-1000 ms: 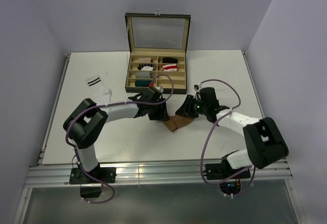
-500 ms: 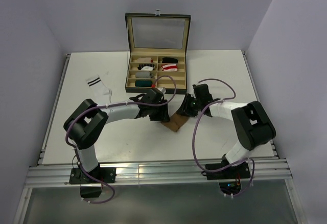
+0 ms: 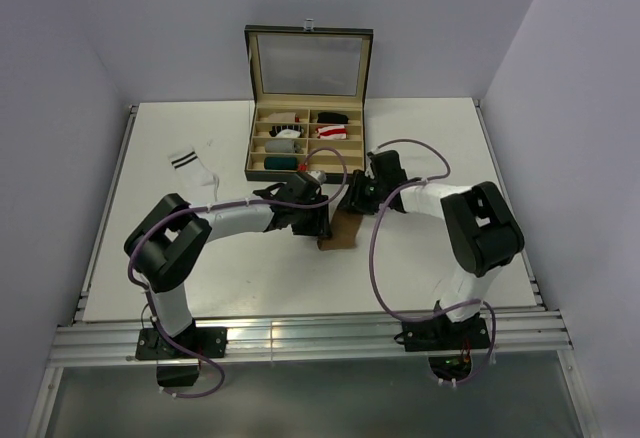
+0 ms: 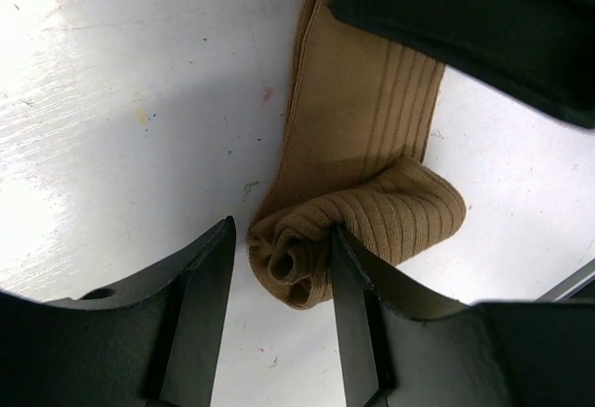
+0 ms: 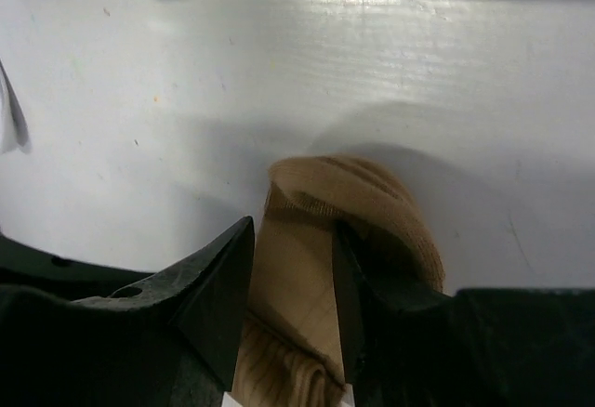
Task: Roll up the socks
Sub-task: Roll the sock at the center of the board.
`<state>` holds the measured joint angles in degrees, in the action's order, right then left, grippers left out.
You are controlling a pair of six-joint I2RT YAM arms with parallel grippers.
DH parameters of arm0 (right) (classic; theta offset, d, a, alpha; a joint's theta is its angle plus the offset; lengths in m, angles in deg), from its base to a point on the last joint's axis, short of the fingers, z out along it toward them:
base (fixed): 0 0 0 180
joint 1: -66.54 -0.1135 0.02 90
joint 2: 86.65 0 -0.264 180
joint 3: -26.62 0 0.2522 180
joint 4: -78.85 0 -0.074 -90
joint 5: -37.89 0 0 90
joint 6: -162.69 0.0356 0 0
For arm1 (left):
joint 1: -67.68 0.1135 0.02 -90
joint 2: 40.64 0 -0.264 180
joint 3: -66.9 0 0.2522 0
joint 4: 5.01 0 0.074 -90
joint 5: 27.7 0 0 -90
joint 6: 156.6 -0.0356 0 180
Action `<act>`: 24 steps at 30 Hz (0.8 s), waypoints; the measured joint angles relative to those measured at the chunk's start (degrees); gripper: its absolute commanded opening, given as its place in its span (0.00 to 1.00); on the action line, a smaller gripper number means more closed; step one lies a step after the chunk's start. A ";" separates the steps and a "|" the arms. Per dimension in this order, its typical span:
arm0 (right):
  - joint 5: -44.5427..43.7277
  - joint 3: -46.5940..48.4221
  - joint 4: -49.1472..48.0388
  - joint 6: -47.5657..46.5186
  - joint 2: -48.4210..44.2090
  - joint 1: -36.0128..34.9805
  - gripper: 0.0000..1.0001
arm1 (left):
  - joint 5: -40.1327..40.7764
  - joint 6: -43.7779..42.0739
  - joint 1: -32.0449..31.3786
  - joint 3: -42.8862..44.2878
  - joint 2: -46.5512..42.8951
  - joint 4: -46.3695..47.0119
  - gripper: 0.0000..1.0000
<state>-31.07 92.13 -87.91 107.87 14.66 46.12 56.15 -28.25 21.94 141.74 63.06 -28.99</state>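
Observation:
I can see one side of the roll flaring loose beyond my left gripper, so I need to move my right gripper off the sock's other end and pinch that flared side (image 4: 414,226).
The tan-brown sock (image 3: 340,232) lies on the white table between my two grippers. In the left wrist view its flat ribbed length (image 4: 364,119) runs away from a tight rolled end (image 4: 390,214). My left gripper (image 4: 281,232) stands open astride that roll, its right finger (image 4: 358,314) touching it and a thin gap at the left finger. My right gripper (image 5: 293,230) is open at the sock's other end (image 5: 372,198), whose fabric is humped over the right finger, with flat fabric between the jaws. A white sock with dark cuff stripes (image 3: 193,170) lies far left.
An open box with a glass lid (image 3: 308,63) stands at the back centre, just behind both grippers. Its compartments hold small rolled bundles and a red-and-white sock (image 3: 331,132). The right arm's cable (image 3: 385,258) loops over the table.
My right gripper has moved back toward the box and a little left, swinging the sock's free end back with it, and its jaws have widened. The left gripper has stayed put.

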 measured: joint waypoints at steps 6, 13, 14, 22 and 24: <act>-1.01 -6.12 1.22 -6.38 -10.71 -0.57 0.48 | 0.00 -0.28 -0.07 1.68 0.81 -1.86 0.50; -4.59 -8.24 3.26 -13.70 -20.90 -7.08 0.49 | 0.15 -2.58 -0.07 5.81 3.37 -4.66 0.51; -5.07 -8.24 3.41 -14.14 -20.79 -8.35 0.49 | 0.39 -3.04 -0.07 6.43 3.72 -5.03 0.51; -6.73 -12.72 3.30 -13.22 -17.49 -10.34 0.47 | 1.88 -5.88 0.00 9.70 5.88 -7.06 0.50; -6.71 -13.25 2.91 -12.90 -17.44 -10.34 0.45 | 1.84 -6.25 -0.02 9.86 6.25 -7.04 0.50</act>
<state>-37.78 78.88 -85.00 94.97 -2.78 35.78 57.99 -34.50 21.92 151.60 69.31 -36.03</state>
